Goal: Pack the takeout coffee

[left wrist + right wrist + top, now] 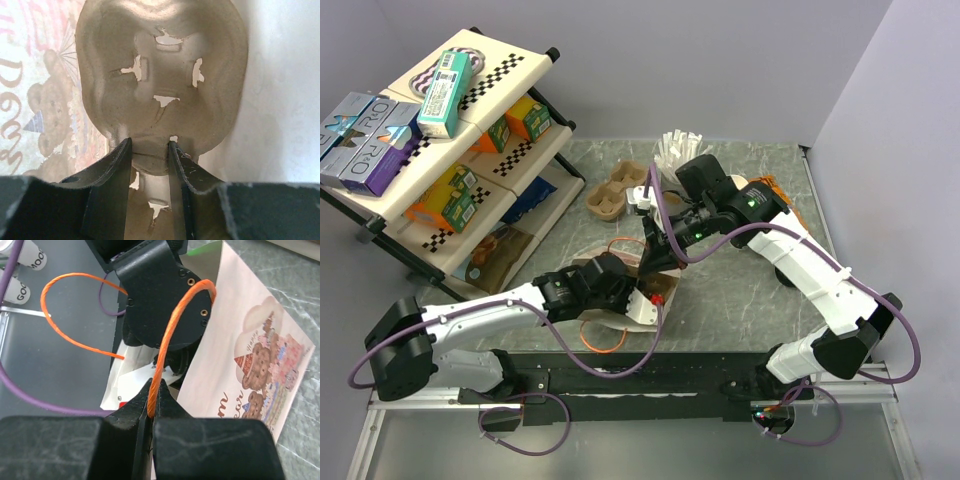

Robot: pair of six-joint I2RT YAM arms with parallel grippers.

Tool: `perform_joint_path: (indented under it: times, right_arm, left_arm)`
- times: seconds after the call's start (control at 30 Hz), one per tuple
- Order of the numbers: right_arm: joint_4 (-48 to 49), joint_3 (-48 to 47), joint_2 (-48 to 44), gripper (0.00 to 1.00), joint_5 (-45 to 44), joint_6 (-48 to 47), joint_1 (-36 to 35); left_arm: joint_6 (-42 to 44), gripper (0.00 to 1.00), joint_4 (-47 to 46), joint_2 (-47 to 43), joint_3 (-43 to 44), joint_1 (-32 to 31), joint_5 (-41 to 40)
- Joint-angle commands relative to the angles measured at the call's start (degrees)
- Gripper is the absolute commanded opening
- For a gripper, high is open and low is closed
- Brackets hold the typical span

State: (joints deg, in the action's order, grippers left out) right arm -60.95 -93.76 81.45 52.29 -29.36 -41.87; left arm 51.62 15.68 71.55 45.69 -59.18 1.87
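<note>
Next, I let go of the brown pulp cup carrier with my left gripper on the bottom inside the white paper bag [640, 271].
A white paper bag [582, 262] with a teddy-bear print [260, 360] and orange cord handles lies on the table between the arms. My left gripper [642, 298] reaches into the bag's mouth. In the left wrist view it [148, 150] is shut on the middle bridge of a brown pulp cup carrier [165, 65] inside the bag. My right gripper [656, 250] is shut on one orange handle [170, 335] and holds it up; in the right wrist view the cord sits pinched between its tips [152, 390]. The dark brown takeout coffee cup is not visible in any view.
A second pulp carrier [610, 195] sits on the table behind the bag. A bunch of white wrapped straws stands at the back. A tilted shelf rack [450, 150] with boxes fills the left. The bag's other handle [55, 315] hangs loose over the grey table top in front of the bag.
</note>
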Motion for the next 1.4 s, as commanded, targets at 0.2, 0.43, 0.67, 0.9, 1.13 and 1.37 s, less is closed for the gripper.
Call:
perform_joint_path:
  times: [0.2,0.43,0.67,0.9,1.13,1.37]
  right_arm:
    - [-2.33,-1.52,-2.08,0.00,4.13,-1.92,-0.23]
    - [-1.64,-2.05,-2.17,0.00,1.51,-1.84,-0.23]
    - [2.23,-3.80,-1.65,0.33,-6.92,6.77,-0.23]
    - [-1.63,-6.00,-0.06,0.48,-13.18,4.76,-0.32]
    - [-2.94,-8.90,0.20,0.50,-9.50,6.07,1.00]
    - [-1.89,-14.33,2.13,0.64,1.48,11.86,7.75]
  left_arm:
    - [4.72,0.01,-9.44,3.77,-0.16,-0.32,-0.72]
    - [2.09,0.01,-4.53,3.43,3.70,-0.24,0.93]
    - [-1.95,0.01,0.14,0.43,5.02,-0.32,2.09]
    - [-3.89,0.01,-0.12,2.37,4.85,-0.41,2.09]
    - [-5.21,0.01,-2.50,7.02,7.39,-0.06,1.38]
    - [-6.79,0.01,-1.71,11.15,11.61,2.31,4.28]
